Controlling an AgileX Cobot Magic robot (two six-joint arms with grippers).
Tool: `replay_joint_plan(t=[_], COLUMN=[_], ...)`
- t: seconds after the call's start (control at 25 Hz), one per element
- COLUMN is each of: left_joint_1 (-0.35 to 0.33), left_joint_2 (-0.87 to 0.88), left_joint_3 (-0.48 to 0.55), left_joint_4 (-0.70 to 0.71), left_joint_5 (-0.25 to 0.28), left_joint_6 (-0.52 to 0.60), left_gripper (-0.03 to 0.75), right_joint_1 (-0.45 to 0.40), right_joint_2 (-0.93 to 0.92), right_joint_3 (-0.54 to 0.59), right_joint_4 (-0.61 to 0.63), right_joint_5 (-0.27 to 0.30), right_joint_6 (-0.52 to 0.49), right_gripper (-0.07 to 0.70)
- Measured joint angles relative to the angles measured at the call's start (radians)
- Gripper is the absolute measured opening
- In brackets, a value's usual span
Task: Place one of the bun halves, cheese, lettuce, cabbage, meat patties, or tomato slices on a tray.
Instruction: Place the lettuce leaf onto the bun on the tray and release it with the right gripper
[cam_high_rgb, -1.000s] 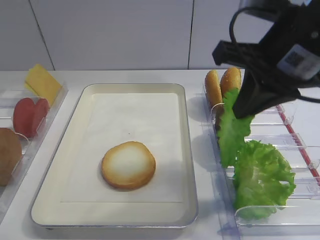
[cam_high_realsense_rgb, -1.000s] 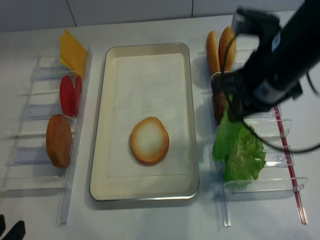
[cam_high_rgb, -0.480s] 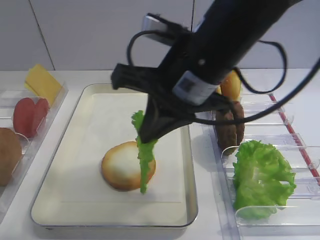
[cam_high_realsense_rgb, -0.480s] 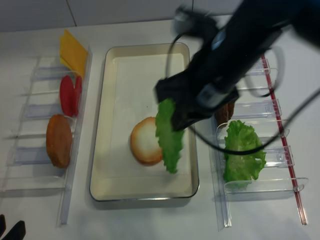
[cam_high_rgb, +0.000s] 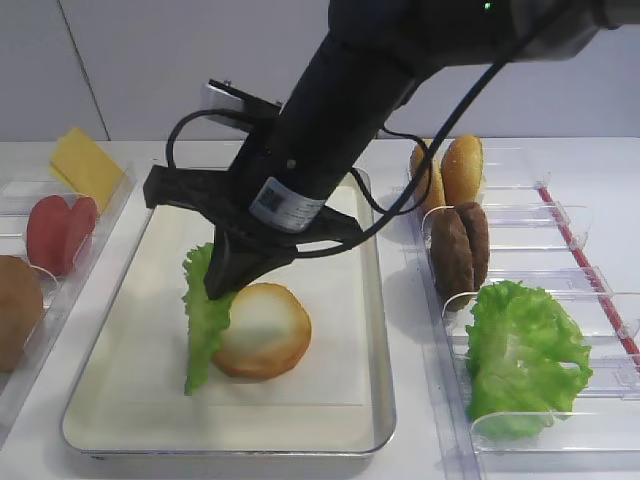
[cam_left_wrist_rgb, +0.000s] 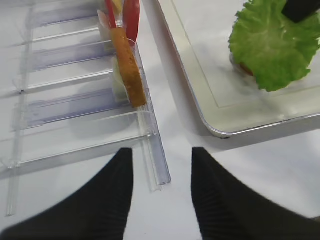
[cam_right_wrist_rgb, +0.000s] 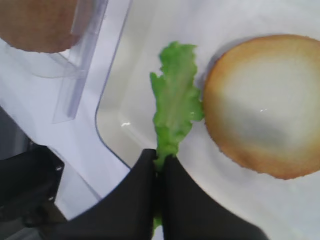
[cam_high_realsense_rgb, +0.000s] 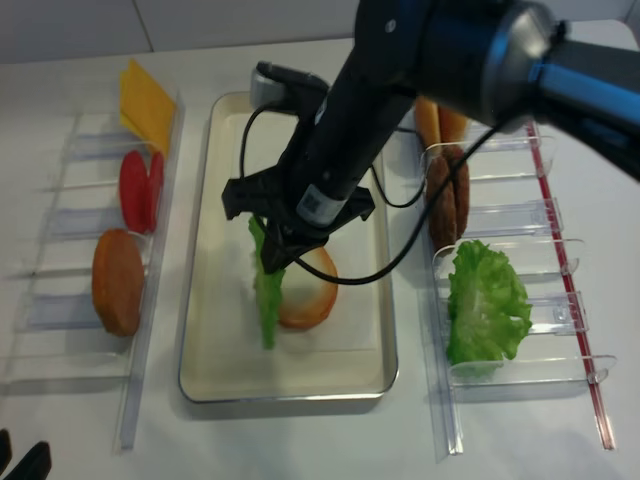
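Note:
Next, my right gripper drops the lettuce on the pale side of the bun half (cam_high_realsense_rgb: 298, 280) (cam_right_wrist_rgb: 260, 105) that lies in the tray.
My right gripper (cam_high_rgb: 222, 290) (cam_high_realsense_rgb: 272, 265) (cam_right_wrist_rgb: 159, 160) is shut on the top edge of the lettuce (cam_high_rgb: 205, 325) (cam_high_realsense_rgb: 267, 295) (cam_right_wrist_rgb: 175, 107). The leaf hangs edge-down over the tray (cam_high_rgb: 230, 440) (cam_high_realsense_rgb: 290, 393), just left of a bun half (cam_high_rgb: 265, 330) (cam_high_realsense_rgb: 312, 290) (cam_right_wrist_rgb: 265, 125) that lies there pale face up. The leaf's lower tip is close to the paper; I cannot tell whether it touches. In the left wrist view the lettuce (cam_left_wrist_rgb: 272, 50) covers the bun. My left gripper (cam_left_wrist_rgb: 162, 165) stands open over bare table near the tray's front left corner.
The left rack holds cheese (cam_high_rgb: 85, 165), tomato slices (cam_high_rgb: 60, 230) and a bun half (cam_high_rgb: 15, 310). The right rack holds bun halves (cam_high_rgb: 450, 170), meat patties (cam_high_rgb: 458, 250) and a bigger bunch of wavy green leaves (cam_high_rgb: 525, 355). The right arm reaches across the tray's right half.
The right gripper has carried the lettuce from the right rack leftward over the tray, past the bun half, and lower. The left gripper has not moved.

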Motion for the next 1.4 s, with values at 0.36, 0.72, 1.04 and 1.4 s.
replay_joint_plan(t=[0.36,0.72,1.04,1.4], left_joint_1=[0.0,0.0,0.0,0.0], left_joint_2=[0.0,0.0,0.0,0.0], left_joint_3=[0.001,0.001,0.001,0.001], left_joint_4=[0.0,0.0,0.0,0.0], left_joint_5=[0.0,0.0,0.0,0.0], left_joint_6=[0.0,0.0,0.0,0.0], left_gripper=[0.267,0.267,0.267,0.267], right_joint_1=[0.0,0.0,0.0,0.0], right_joint_2=[0.043,0.047,0.051,0.061], right_joint_3=[-0.009,-0.009,-0.009,-0.009], right_joint_4=[-0.246,-0.36,-0.299,-0.315], right_joint_5=[-0.015,-0.017,-0.068,-0.024], right_joint_6=[0.088,0.14,0.138,0.137], right_gripper=[0.027,0.027,0.027,0.027])
